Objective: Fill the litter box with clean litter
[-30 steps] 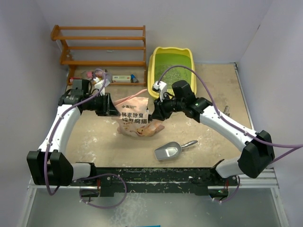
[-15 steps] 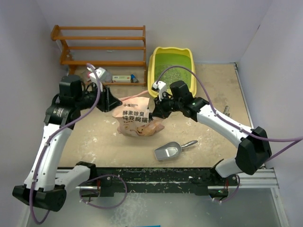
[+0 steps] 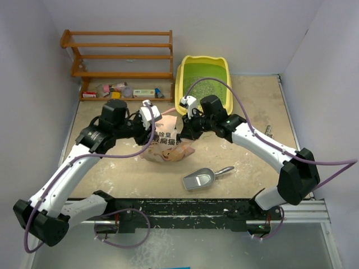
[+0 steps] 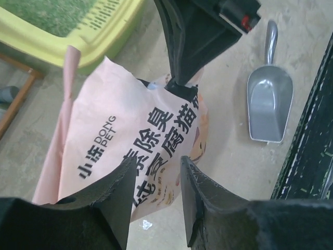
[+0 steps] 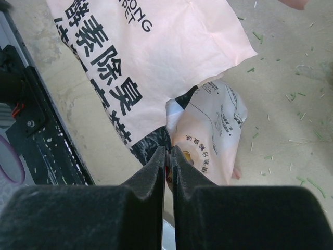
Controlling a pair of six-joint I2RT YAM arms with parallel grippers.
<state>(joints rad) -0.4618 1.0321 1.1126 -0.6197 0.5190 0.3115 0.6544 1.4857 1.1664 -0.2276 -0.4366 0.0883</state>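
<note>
The bag's opening is shut at my right gripper, so my left gripper needs to hold the flap with large print while my right gripper grabs the small-print panel's edge [image 5: 184, 141].
The yellow litter box [image 3: 181, 84] stands at the back centre, and green litter [image 3: 205, 89] lies in it. In front of it a pink printed bag [image 3: 165, 147] lies on the table. My right gripper [image 5: 167, 150] is shut on a fold at the bag's [image 5: 156, 47] edge. My left gripper [image 4: 157, 165] hovers over the bag's [image 4: 114, 130] other side. Its jaws stand open with nothing between them. The left wrist view also shows the litter box [image 4: 78, 39] at the top left and the right arm's black gripper on the bag.
A grey metal scoop [image 3: 199, 179] lies on the table in front of the bag, also visible as the scoop [image 4: 269, 101] from the left wrist. A wooden shelf rack [image 3: 120, 56] with small items under it stands at the back left. Loose granules are scattered over the table.
The left arm has risen a little and moved from the bag's left edge to over the bag, its jaws widening. The right gripper has closed on the bag's edge.
</note>
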